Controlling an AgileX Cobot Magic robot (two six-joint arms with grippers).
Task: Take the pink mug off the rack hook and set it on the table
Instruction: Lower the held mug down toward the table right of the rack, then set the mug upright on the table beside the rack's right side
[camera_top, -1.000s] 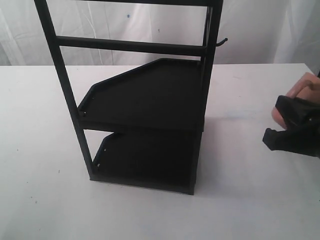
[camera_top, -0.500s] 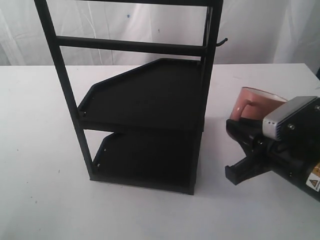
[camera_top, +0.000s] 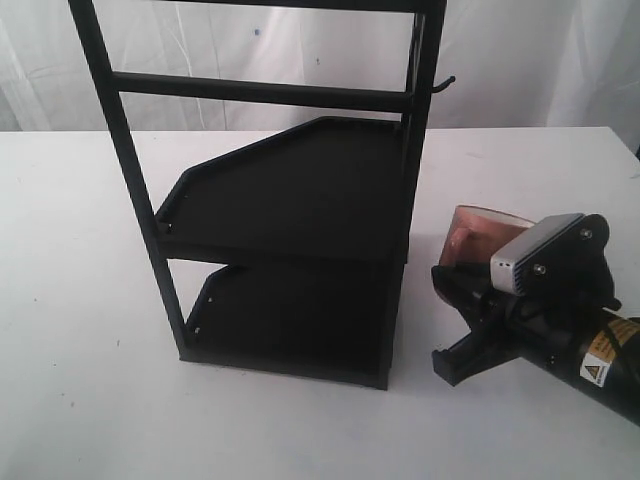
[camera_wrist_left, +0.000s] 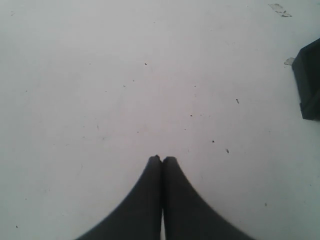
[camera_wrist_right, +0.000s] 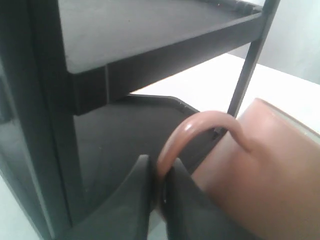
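Observation:
Next, my right gripper releases the pink mug on the white table (camera_top: 440, 308) beside the lower shelf of the black rack. The mug is now tilted low over the table.
The pink mug (camera_top: 478, 232) is tilted low over the white table (camera_top: 80, 300), just right of the black rack (camera_top: 290, 200). My right gripper (camera_top: 452, 292) comes in from the right edge. In the right wrist view the right gripper (camera_wrist_right: 159, 167) is shut on the mug's loop handle (camera_wrist_right: 200, 125), with the mug's body (camera_wrist_right: 270, 175) beside the fingers. I cannot tell whether the mug touches the table. The rack hook (camera_top: 445, 83) juts bare from the upper right post. My left gripper (camera_wrist_left: 161, 159) is shut on nothing above the speckled table (camera_wrist_left: 100, 75); the exterior view does not show it.
The rack's two shelves (camera_wrist_right: 150, 45) and a thin post (camera_wrist_right: 245, 75) stand close to the left of the mug. A dark corner of the rack (camera_wrist_left: 310, 85) shows at the edge of the left wrist view. White curtain (camera_top: 250, 40) hangs behind the table.
My right gripper has moved left and slightly down with the mug, from the right edge of the view to close beside the rack. The left gripper and rack have not moved.

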